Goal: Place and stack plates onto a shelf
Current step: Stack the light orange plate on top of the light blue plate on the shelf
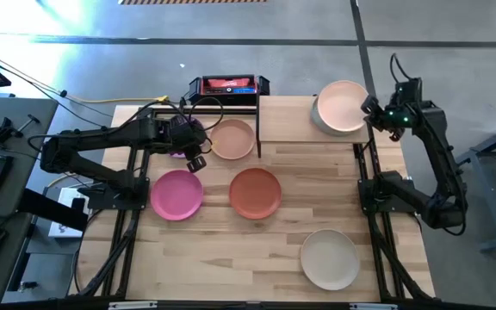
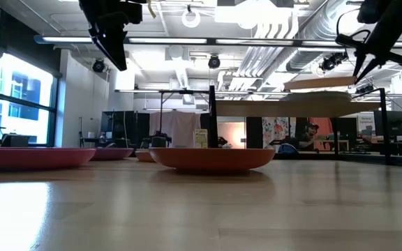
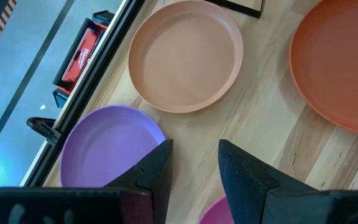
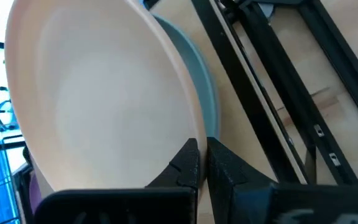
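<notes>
Next, I release the pale peach plate from my right gripper squarely on top of the teal plate (image 1: 336,112) on the shelf.
My right gripper (image 1: 371,110) is at the shelf (image 1: 287,120), shut on a pale peach plate (image 1: 341,105). That plate sits over a teal plate (image 4: 207,106) on the shelf's right half. My left gripper (image 1: 195,158) hangs open above the table, over the near-right edge of the purple plate (image 3: 104,149) and touching nothing. Flat on the tabletop lie a tan plate (image 1: 233,139), a pink plate (image 1: 176,195), a terracotta plate (image 1: 255,193) and a beige plate (image 1: 329,259). My left arm hides most of the purple plate in the high view. My right gripper pinches the pale peach plate by its rim (image 4: 188,134) on the side toward the table's right edge. The fingers (image 4: 225,171) come in from the right, slanting down. The plate is slightly tilted above the teal plate, with its held edge (image 2: 351,79) higher. Whether its other edge rests on the stack, I cannot tell.
Black metal posts (image 1: 258,129) stand at the shelf's left end. A black and red box (image 1: 228,85) lies past the table's far edge. The arms' black frames (image 1: 368,185) run along both sides of the table. Bare wood lies between the terracotta and beige plates.
</notes>
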